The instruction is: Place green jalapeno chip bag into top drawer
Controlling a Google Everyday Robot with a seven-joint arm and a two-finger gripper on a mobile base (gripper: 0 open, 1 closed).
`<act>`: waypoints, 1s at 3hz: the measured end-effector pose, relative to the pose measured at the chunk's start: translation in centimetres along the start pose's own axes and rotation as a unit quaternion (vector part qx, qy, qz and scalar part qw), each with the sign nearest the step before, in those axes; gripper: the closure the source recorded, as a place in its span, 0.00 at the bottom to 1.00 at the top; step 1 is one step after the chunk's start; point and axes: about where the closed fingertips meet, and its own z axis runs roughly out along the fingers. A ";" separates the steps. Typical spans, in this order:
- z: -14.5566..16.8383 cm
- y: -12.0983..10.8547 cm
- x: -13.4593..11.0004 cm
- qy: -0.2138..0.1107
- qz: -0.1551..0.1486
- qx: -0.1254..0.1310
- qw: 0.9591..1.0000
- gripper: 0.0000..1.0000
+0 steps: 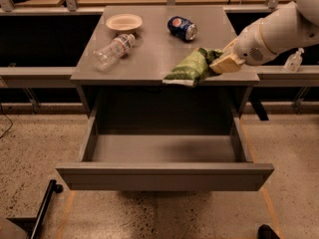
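My gripper is going to release the green jalapeno chip bag on the top drawer's bottom near its front panel (191,146).
The green jalapeno chip bag (188,67) is light green and crinkly and hangs over the front right edge of the grey table (149,49). My gripper (222,61) comes in from the right on a white arm and is shut on the bag's right end. The top drawer (164,176) stands pulled out below the tabletop, and its grey interior holds nothing. The bag is above the drawer's back right part.
On the table lie a clear plastic water bottle (112,51) on its side, a white paper bowl (124,22) and a blue soda can (182,27). A small pump bottle (294,60) stands on the ledge at the right. A black base leg (42,210) is on the floor at the lower left.
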 end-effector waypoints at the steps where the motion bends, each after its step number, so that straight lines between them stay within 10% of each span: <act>1: -1.0 5.0 4.8 0.037 0.022 -0.047 0.998 1.00; 3: 0.1 5.8 5.5 0.062 -0.005 -0.066 0.996 1.00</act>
